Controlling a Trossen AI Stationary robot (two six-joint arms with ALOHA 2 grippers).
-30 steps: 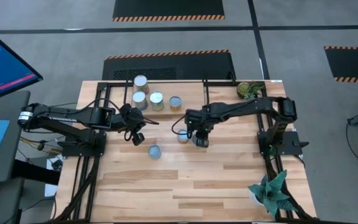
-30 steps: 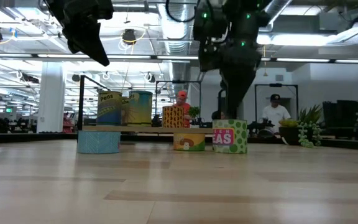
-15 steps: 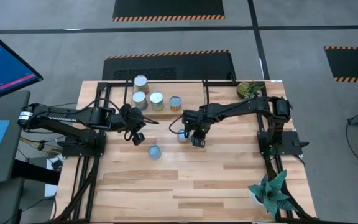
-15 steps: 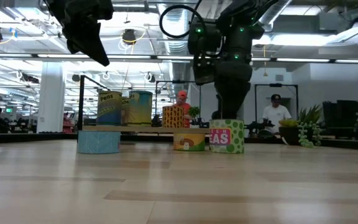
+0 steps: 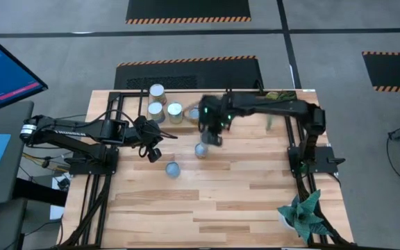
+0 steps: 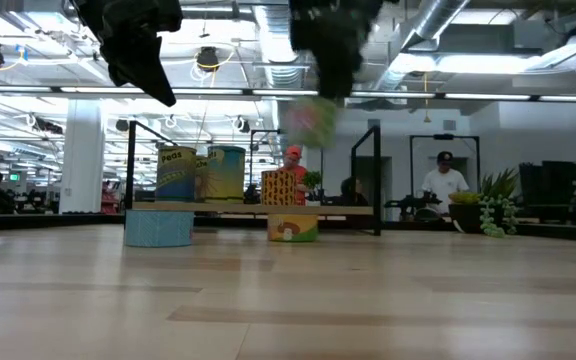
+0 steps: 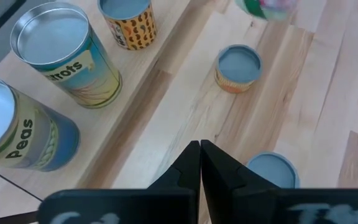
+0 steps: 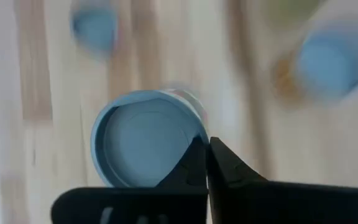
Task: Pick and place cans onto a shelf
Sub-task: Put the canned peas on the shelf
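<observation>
Next, I set the green-and-pink can just behind the orange can [image 5: 198,103], toward the table's far edge, with my right gripper.
Four cans stand on the shelf [image 5: 132,104]: one [image 5: 157,91] at the far side, three [image 5: 155,109] [image 5: 175,111] nearer. An orange can [image 5: 201,149] and a low blue can [image 5: 172,169] rest on the table on their bases. My right gripper [image 5: 212,133] is shut on a green-and-pink can [image 6: 311,122], which is up in the air near the shelf's right end. The same can shows from above in the right wrist view [image 8: 145,146]. My left gripper [image 5: 153,154] hangs shut above the table, near the blue can, touching nothing. My right gripper has the green-and-pink can by the rim of its blue-grey top [image 8: 194,142], where the two fingertips [image 8: 219,163] meet. The fingers come from above, pointing down. The can hangs below them, lifted clear of the table.
A potted plant [image 5: 280,101] stands at the far right corner and another [image 5: 301,212] at the near right edge. Black arm-mount frames run along both sides of the table. A monitor [image 5: 5,69] stands off the table's left. People [image 6: 443,178] show in the room beyond.
My right gripper has shut on the green-and-pink can beside the orange can. It has lifted the can clear of the table and swung quickly up and toward the far left, to the shelf's right end. The orange can stays on the table.
</observation>
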